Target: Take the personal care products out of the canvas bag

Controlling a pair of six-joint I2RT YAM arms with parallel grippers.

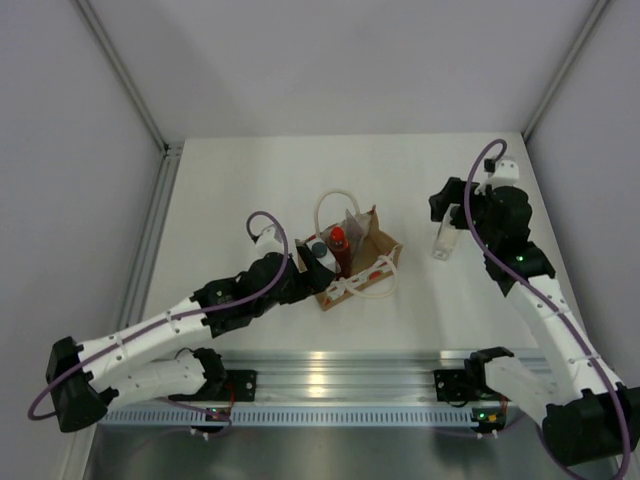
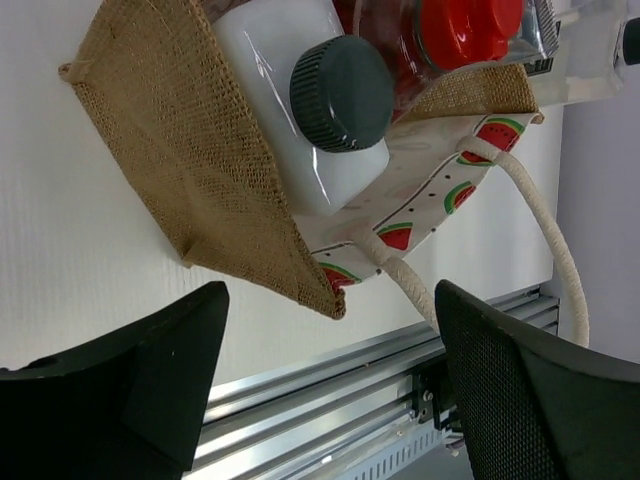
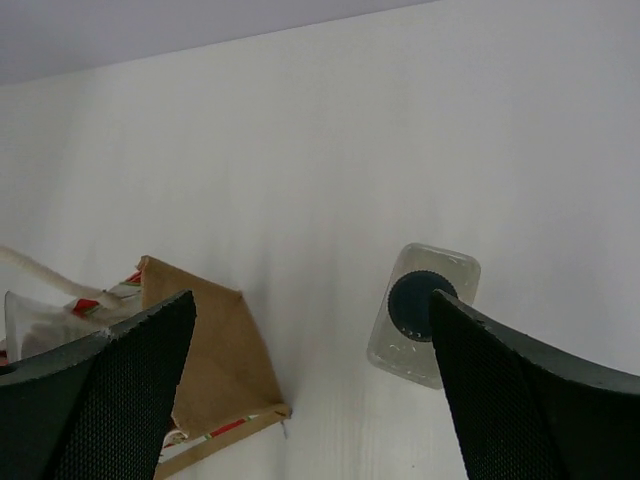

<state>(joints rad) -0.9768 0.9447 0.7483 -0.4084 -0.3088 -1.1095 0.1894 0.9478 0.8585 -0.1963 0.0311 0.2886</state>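
Note:
The pale tube's upper end (image 1: 354, 221) (image 3: 48, 322), beside the red bottle in the canvas bag, is next for my right gripper, which should go there and close.
The tan canvas bag (image 1: 365, 262) stands mid-table with its white rope handles (image 1: 335, 200) loose. Inside it I see a white bottle with a grey cap (image 2: 340, 92), a red bottle with a red cap (image 2: 470, 25) and a clear plastic pouch (image 1: 351, 224). My left gripper (image 1: 300, 272) is open at the bag's left side, level with its lower corner (image 2: 320, 290), nothing between the fingers. A clear bottle with a dark cap (image 3: 405, 310) stands upright on the table right of the bag (image 3: 210, 350). My right gripper (image 1: 445, 222) hangs open just above that bottle (image 1: 441, 243), not touching it.
An aluminium rail (image 1: 340, 375) with both arm bases runs along the near table edge. Grey enclosure walls (image 1: 100, 150) close in on the left, right and back. One rope handle (image 2: 545, 225) trails from the bag toward the rail.

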